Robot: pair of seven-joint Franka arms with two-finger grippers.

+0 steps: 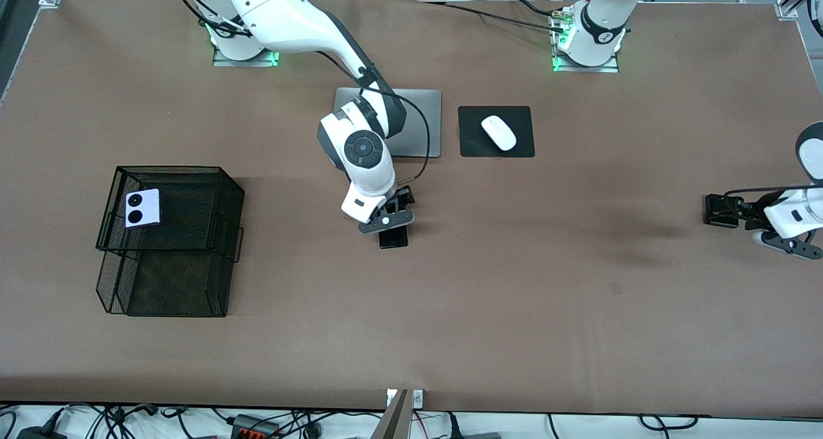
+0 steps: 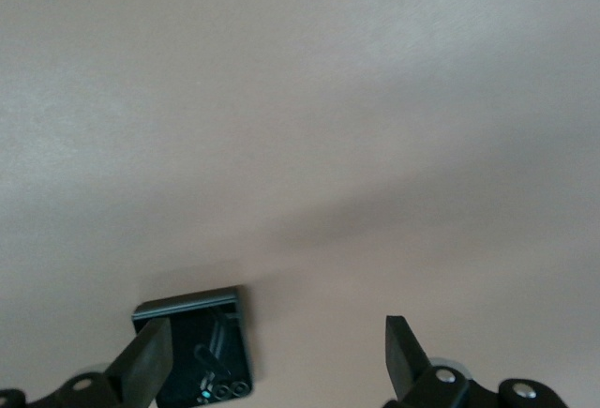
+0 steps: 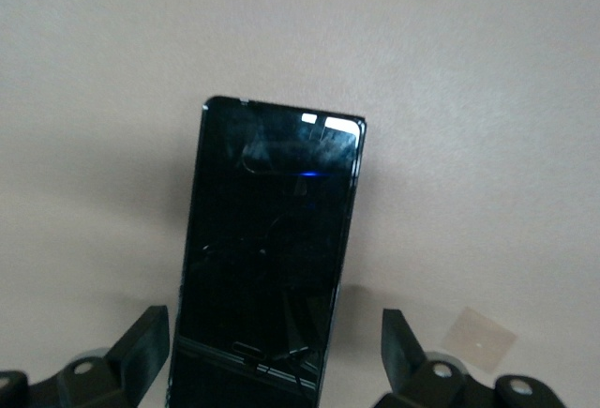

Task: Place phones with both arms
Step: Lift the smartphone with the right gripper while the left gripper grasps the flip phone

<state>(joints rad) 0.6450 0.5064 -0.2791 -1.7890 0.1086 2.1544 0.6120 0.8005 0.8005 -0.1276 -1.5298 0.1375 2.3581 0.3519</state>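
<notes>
Next, I move my left gripper over to the small squarish black phone and close it on the opposite sides [image 1: 720, 211] [image 2: 199, 348] of that phone.
A long black phone [image 1: 393, 238] [image 3: 267, 239] lies flat mid-table. My right gripper [image 1: 395, 215] [image 3: 274, 333] hangs low over it, open, with one finger [image 3: 150, 333] on each side of the phone's end and neither touching it. A lavender phone [image 1: 143, 208] with two black camera circles lies in the upper tier of a black mesh tray [image 1: 231, 185]. At the left arm's end of the table, my left gripper [image 1: 723, 211] [image 2: 277, 352] is open well above the tabletop. A small squarish black phone [image 2: 192, 347] lies under one of its fingers [image 2: 150, 356], off to that side of the gap.
A silver laptop [image 1: 425, 114] lies closed near the robots' bases, partly under the right arm. Beside it a white mouse [image 1: 499, 132] rests on a black pad [image 1: 522, 148]. A pale square sticker [image 3: 478, 338] is on the table by the long phone.
</notes>
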